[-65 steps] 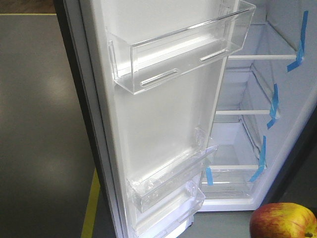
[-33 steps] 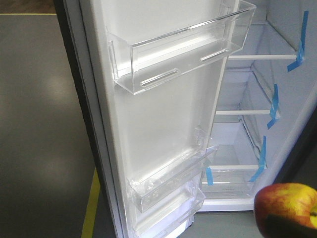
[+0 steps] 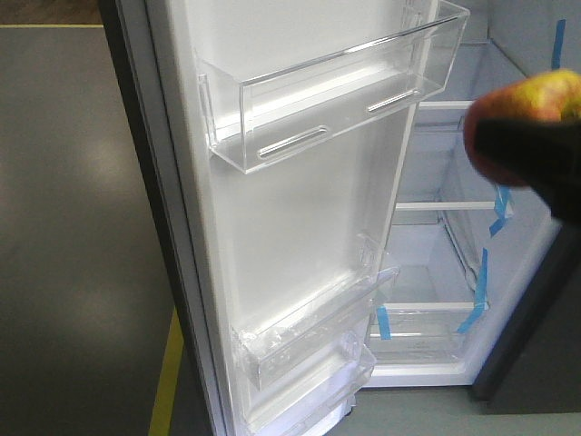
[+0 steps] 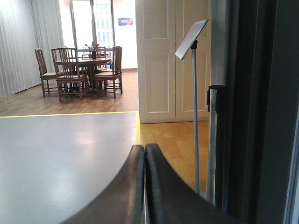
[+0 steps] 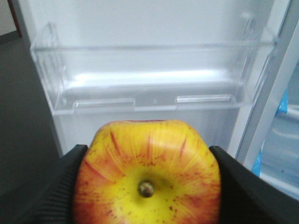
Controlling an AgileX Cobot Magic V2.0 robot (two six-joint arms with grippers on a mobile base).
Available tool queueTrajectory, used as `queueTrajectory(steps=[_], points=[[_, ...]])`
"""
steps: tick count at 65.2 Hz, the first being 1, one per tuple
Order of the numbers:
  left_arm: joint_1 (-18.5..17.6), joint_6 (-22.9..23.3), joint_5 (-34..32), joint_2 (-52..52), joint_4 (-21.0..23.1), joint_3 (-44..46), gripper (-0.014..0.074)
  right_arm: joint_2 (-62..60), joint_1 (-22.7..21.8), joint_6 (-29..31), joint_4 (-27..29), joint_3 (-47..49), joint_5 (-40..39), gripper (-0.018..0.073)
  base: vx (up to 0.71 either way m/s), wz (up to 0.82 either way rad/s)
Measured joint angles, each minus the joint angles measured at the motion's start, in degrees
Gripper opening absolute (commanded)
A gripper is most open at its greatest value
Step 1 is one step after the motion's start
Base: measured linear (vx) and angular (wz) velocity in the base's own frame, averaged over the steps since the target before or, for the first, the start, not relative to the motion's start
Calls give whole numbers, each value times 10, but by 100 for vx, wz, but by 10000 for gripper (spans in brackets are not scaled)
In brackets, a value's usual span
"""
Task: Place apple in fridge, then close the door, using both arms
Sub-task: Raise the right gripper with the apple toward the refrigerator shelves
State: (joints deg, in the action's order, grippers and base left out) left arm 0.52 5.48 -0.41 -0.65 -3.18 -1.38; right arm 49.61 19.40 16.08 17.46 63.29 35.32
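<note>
The robot's right gripper will release the apple in the upper clear door bin point(image 3: 388, 59) point(image 5: 211, 72), at the end nearest the fridge shelves.
The apple point(image 5: 147, 179), yellow with red streaks and a short stem, sits between the two black fingers of my right gripper point(image 5: 147, 156), which is shut on it. In the front view the apple point(image 3: 534, 95) hangs at the upper right, level with the fridge's point(image 3: 454, 263) upper shelves, with a dark finger point(image 3: 531, 153) across its lower half. The door point(image 3: 290, 236) stands open, its white lining and clear bins facing me. My left gripper point(image 4: 144, 149) is shut with nothing in it and points past the dark door edge point(image 4: 252, 112) into the room.
A clear door bin point(image 5: 149, 93) lies straight ahead of the apple. Blue tape strips point(image 3: 499, 195) mark the shelf edges. A yellow floor line point(image 3: 165, 381) runs left of the door. A sign stand point(image 4: 194, 107) and a dining table with chairs point(image 4: 79, 70) are beyond.
The right gripper has lifted the apple from the bottom right corner of the front view up to the upper right, in front of the fridge shelves. The door has not moved.
</note>
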Motion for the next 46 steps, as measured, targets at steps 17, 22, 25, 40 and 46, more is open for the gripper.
queueTrajectory(steps=[17,22,25,40,46], points=[[0,0,0,0,0,0,-6,121,0,1,-1,133,-60,336,0,0],[0,0,0,0,0,0,-6,155,0,2,-1,165,-70,336,0,0],[0,0,0,0,0,0,-6,174,0,2,0,181,-75,336,0,0],[0,0,0,0,0,0,-6,264,0,2,3,248,-110,336,0,0],[0,0,0,0,0,0,-6,292,0,2,3,264,-121,336,0,0]])
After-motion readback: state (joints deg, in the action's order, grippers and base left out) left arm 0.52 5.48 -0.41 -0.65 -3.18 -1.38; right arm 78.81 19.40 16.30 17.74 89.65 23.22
